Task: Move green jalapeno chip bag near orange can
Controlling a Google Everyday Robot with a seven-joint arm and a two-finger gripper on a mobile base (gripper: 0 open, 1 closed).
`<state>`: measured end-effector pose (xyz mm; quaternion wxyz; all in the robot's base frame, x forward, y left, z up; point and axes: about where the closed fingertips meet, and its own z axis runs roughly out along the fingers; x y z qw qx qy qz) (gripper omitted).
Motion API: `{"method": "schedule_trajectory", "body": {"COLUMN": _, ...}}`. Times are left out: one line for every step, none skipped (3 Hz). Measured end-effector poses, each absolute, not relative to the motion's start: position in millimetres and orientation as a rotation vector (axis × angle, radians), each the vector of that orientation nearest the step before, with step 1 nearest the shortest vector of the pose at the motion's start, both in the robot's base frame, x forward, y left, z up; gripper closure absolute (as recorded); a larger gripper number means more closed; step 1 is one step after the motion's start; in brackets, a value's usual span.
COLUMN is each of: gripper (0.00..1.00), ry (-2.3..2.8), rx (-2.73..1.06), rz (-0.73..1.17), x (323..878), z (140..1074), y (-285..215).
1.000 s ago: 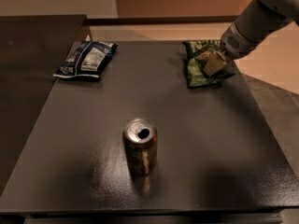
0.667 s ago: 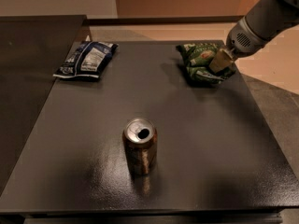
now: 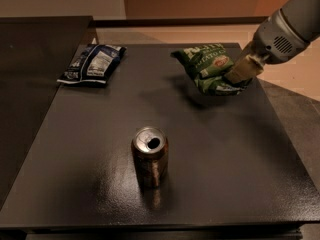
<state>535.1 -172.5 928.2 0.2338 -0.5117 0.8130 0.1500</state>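
Next, I release the green jalapeno chip bag on the dark table (image 3: 182, 126) just behind the orange can.
The green jalapeno chip bag (image 3: 207, 68) is crinkled, with pale lettering and a small red-and-white logo. It hangs lifted above the far right part of the dark table (image 3: 240, 149), casting a shadow below it. My gripper (image 3: 239, 74) comes in from the upper right and is shut on the bag's right edge. The orange can (image 3: 150, 155) stands upright near the table's front middle, silver top with an open tab hole, well to the lower left of the bag.
A dark blue-and-white chip bag (image 3: 92, 64) lies flat at the table's far left. A second dark surface (image 3: 30, 69) adjoins the table on the left. Pale floor (image 3: 295, 79) lies beyond the right edge.
The gripper has lifted the green bag off the table and carried it left and toward the can. The can and the blue bag have not moved.
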Motion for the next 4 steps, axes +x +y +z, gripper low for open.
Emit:
{"method": "schedule_trajectory", "body": {"gripper": 1.0, "ry": 2.13, "rx": -1.565, "rz": 0.409, "x": 497, "z": 935, "y": -157}}
{"method": "schedule_trajectory", "body": {"gripper": 1.0, "ry": 2.065, "rx": -1.725, "rz": 0.381, "x": 465, "z": 929, "y": -139}}
{"method": "schedule_trajectory", "body": {"gripper": 1.0, "ry": 2.025, "rx": -1.851, "rz": 0.388, "x": 440, "z": 917, "y": -119}}
{"method": "schedule_trajectory", "body": {"gripper": 0.82, "ry": 2.008, "rx": -1.93, "rz": 0.4, "x": 423, "z": 908, "y": -105}}
